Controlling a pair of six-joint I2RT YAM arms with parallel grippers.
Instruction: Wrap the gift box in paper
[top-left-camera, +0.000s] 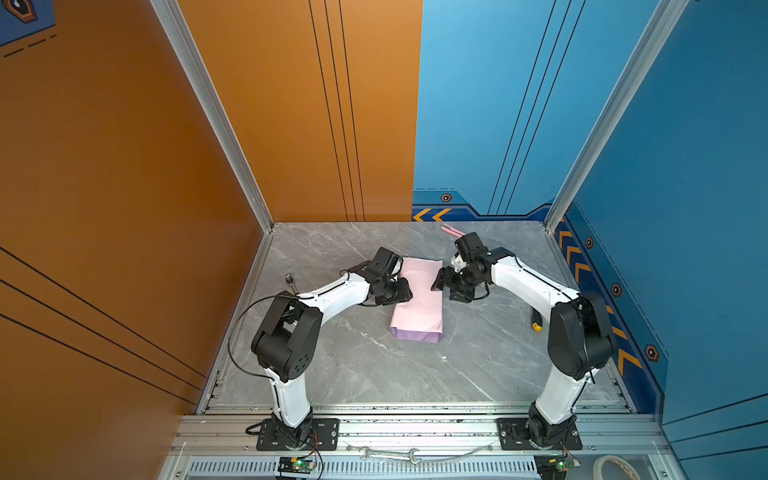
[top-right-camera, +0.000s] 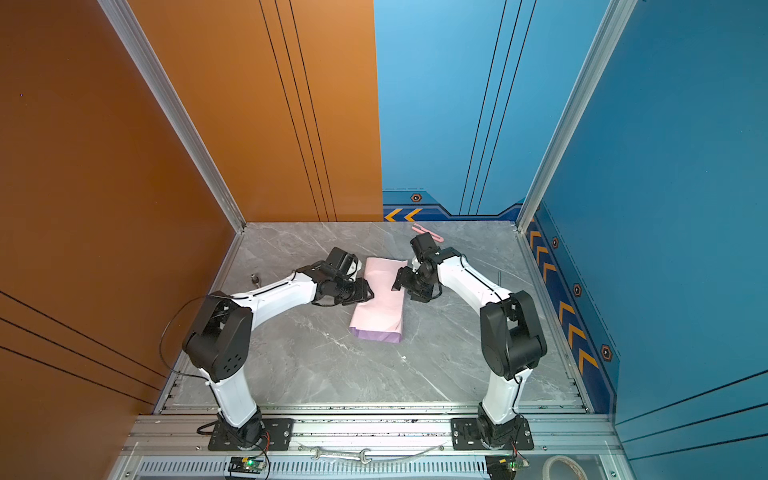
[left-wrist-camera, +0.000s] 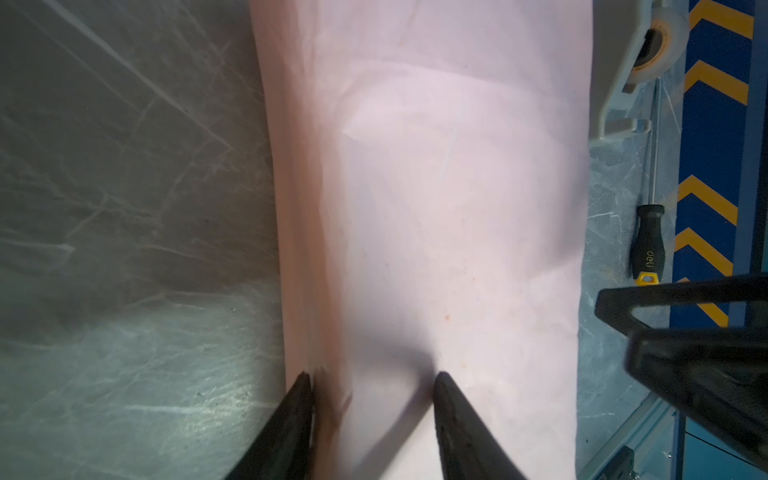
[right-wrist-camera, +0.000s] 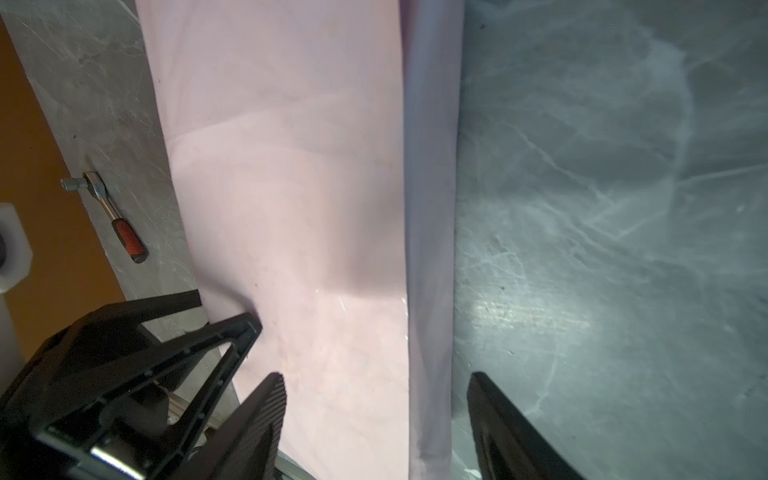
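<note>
My left gripper is far from the paper's edge over the lilac side fold. I should pinch that edge (right-wrist-camera: 408, 352) with my right gripper while my left gripper moves closer.
The paper (top-left-camera: 419, 307) (top-right-camera: 380, 307) lies folded into a long parcel mid-table, pale pink side up, with a lilac strip at its near end. The gift box is hidden under it. My left gripper (top-left-camera: 405, 291) (top-right-camera: 368, 291) sits at the parcel's left edge, open. In the left wrist view, the left gripper (left-wrist-camera: 374, 378) has one fingertip beside the paper (left-wrist-camera: 436, 208) and one over it. My right gripper (top-left-camera: 438, 283) (top-right-camera: 397, 283) is at the right edge, open. In the right wrist view, the right gripper (right-wrist-camera: 376, 377) straddles the lilac side fold of the paper (right-wrist-camera: 291, 187).
A pink cutter (top-left-camera: 453, 230) lies by the back wall. A white tape dispenser (left-wrist-camera: 652, 45) stands behind my right wrist. A black-and-yellow screwdriver (top-left-camera: 537, 322) (left-wrist-camera: 648, 245) lies right, a red-handled ratchet (top-left-camera: 291, 280) (right-wrist-camera: 112, 216) left. A spanner (top-left-camera: 388, 454) rests on the front rail.
</note>
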